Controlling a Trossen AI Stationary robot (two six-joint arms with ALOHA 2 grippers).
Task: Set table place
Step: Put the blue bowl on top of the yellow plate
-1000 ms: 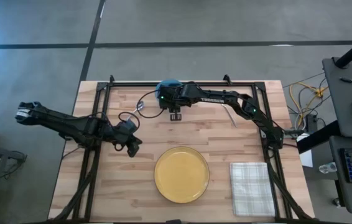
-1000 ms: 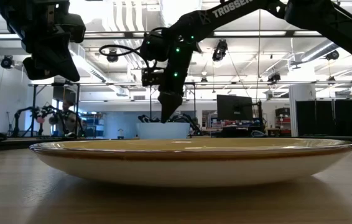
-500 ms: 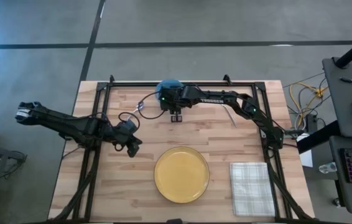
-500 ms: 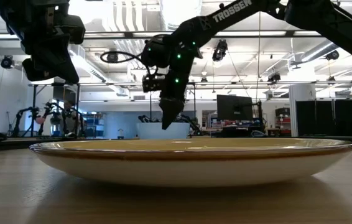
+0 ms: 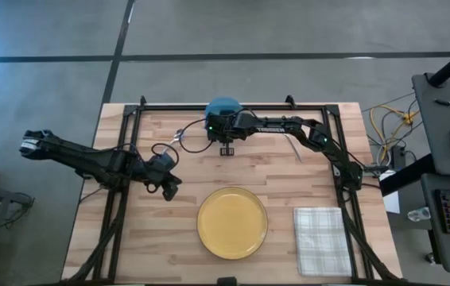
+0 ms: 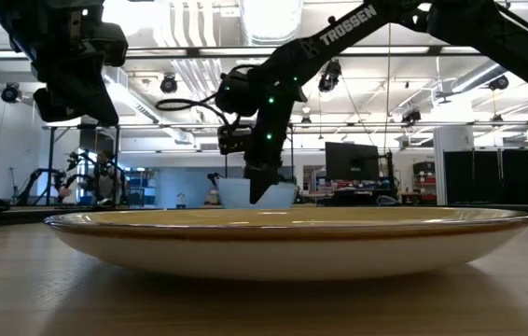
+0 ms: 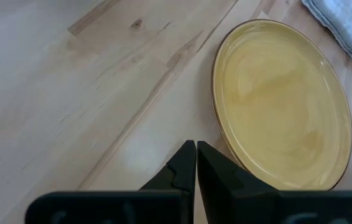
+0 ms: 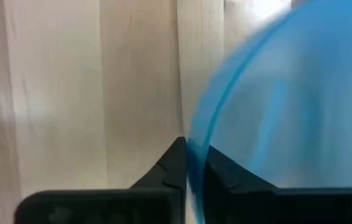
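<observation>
The blue bowl will go down from my right gripper near the middle of the yellow plate [image 5: 230, 215], and I will set it slightly toward that plate's far rim.
A blue bowl [image 5: 223, 106] stands near the table's far edge, and my right gripper [image 8: 191, 163] is shut on its rim. In the low view the gripper [image 6: 264, 191] points down into the bowl [image 6: 283, 193]. A yellow plate [image 5: 232, 222] lies on the table [image 5: 129, 246] toward the near edge. My left gripper [image 5: 171, 191] hovers shut with nothing in it, left of the plate [image 7: 282, 106]. The plate's rim hides the bowl's foot in the low view. My right gripper pinches the bowl's rim [image 8: 193, 144] between its two fingers, one finger inside the bowl and one outside its wall. The fingers come from above, pointing down. Whether the bowl rests on the table or is lifted, I cannot tell.
A checked cloth napkin [image 5: 322, 238] lies right of the plate at the near right. A thin light utensil [image 5: 294, 147] lies on the wood under my right arm. Black rails [image 5: 122, 159] frame the table's edges. Bare wood shows between bowl and plate.
My right gripper has come down over the bowl's rim and shut on it. The bowl has shifted a little toward the table's right edge.
</observation>
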